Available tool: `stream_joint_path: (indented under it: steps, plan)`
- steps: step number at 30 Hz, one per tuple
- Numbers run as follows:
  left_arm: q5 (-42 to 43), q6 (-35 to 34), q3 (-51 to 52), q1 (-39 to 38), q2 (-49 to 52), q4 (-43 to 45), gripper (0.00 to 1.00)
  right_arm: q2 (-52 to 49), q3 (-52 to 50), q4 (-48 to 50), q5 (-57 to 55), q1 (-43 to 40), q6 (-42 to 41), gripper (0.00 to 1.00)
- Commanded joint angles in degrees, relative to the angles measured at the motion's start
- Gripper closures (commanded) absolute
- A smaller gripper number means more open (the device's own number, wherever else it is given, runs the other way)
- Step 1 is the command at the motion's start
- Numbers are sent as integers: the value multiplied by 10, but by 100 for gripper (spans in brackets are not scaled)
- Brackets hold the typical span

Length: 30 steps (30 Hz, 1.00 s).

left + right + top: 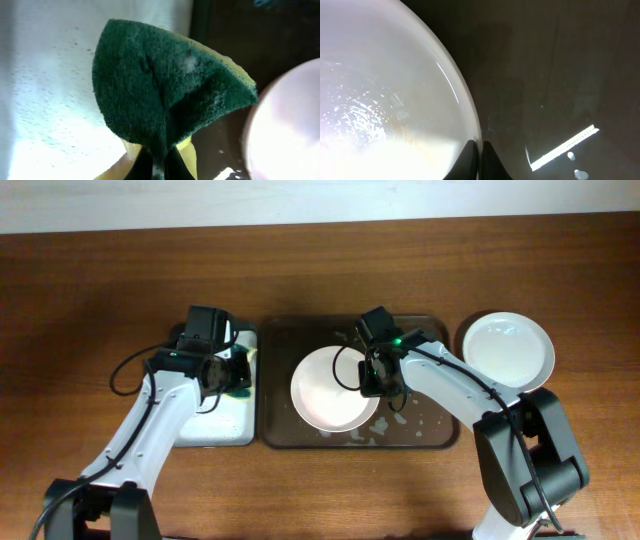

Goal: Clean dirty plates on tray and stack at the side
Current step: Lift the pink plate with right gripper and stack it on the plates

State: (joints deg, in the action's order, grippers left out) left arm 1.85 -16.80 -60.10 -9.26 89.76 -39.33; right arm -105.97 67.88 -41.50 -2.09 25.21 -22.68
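The robot's left gripper will release the green sponge on the small black tray's foamy inside (pixel 229 392) (pixel 135 117), toward the dark brown tray.
A pinkish white plate (pixel 330 390) lies on the dark brown tray (pixel 430 430), wet, with no clear smear. My right gripper (pixel 381 383) is shut on its right rim; in the right wrist view the fingers (pixel 479 150) pinch the rim of the plate (pixel 385 100). My left gripper (pixel 232 372) is shut on a green sponge (pixel 165 85) with a yellow underside, held over the small tray's foamy inside (pixel 45 100). The plate's edge (pixel 290 125) shows at the right of the left wrist view. A white plate (pixel 507 350) sits on the table right of the tray.
The small black tray with white foam (pixel 225 420) stands just left of the dark brown tray. Water drops and foam flecks (pixel 425 420) lie on the brown tray's right half. Bare wooden table (pixel 90 300) lies around both trays.
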Motion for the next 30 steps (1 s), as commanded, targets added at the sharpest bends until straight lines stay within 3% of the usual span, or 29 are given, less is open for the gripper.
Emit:
stream_joint_path:
  steps: [1,11,26,28,29,30]
  plan:
    - [-17,30,7,11,30,2,100,43,29,-9,-55,-2,28,96]
    - [-21,33,8,25,98,44,100,145,36,-41,-199,-1,93,96]
    - [-27,62,8,25,106,74,100,229,37,19,-410,50,235,96]
    - [-37,62,8,25,106,74,77,229,37,26,-426,59,240,96]
    - [-38,62,8,25,106,74,51,229,37,27,-428,63,240,96]
    - [-38,62,8,25,106,74,44,229,37,28,-428,63,240,96]
